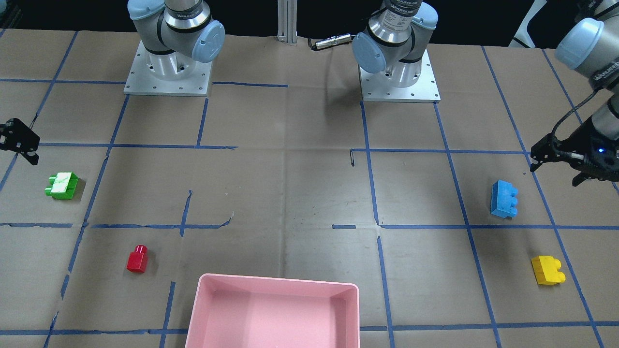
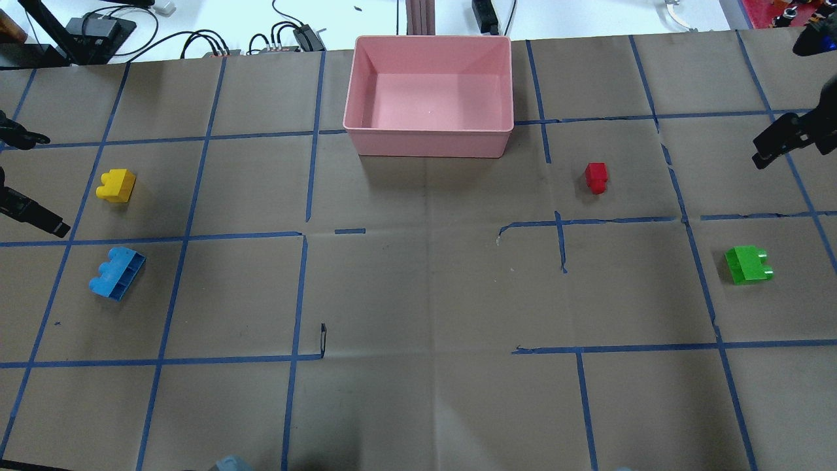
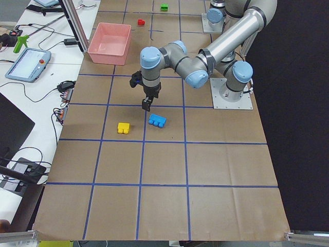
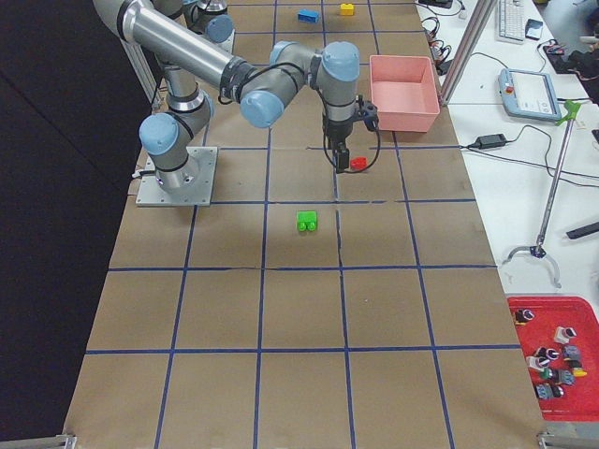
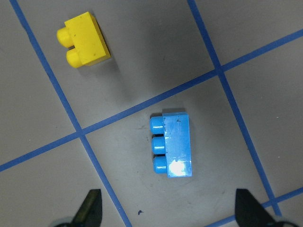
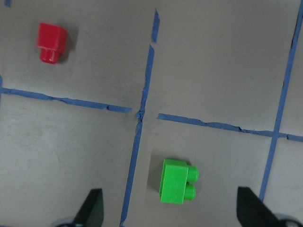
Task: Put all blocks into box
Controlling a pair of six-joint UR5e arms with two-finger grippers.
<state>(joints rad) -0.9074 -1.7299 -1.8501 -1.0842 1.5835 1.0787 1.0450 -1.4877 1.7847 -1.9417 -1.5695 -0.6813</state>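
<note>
I need to close my left gripper on the middle of the light blue block (image 1: 503, 199) (image 5: 176, 145), with one finger at its knobs and one at its smooth side.
The pink box (image 2: 431, 140) stands empty at the table's far middle edge. My left gripper (image 2: 42, 184) is open and empty above the table; in the left wrist view (image 5: 170, 213) the light blue block (image 5: 173, 144) lies between its fingers' line and the yellow block (image 5: 84, 39) lies further off. My right gripper (image 2: 781, 101) is open and empty, hovering; the right wrist view (image 6: 170, 213) shows the green block (image 6: 177, 181) below it and the red block (image 6: 51, 41) further away. All the blocks lie on the table outside the box.
The brown paper table top carries a grid of blue tape lines (image 2: 304, 190). The two arm bases (image 1: 167, 72) stand at the robot's side. Cables and devices (image 2: 91, 29) lie beyond the far edge.
</note>
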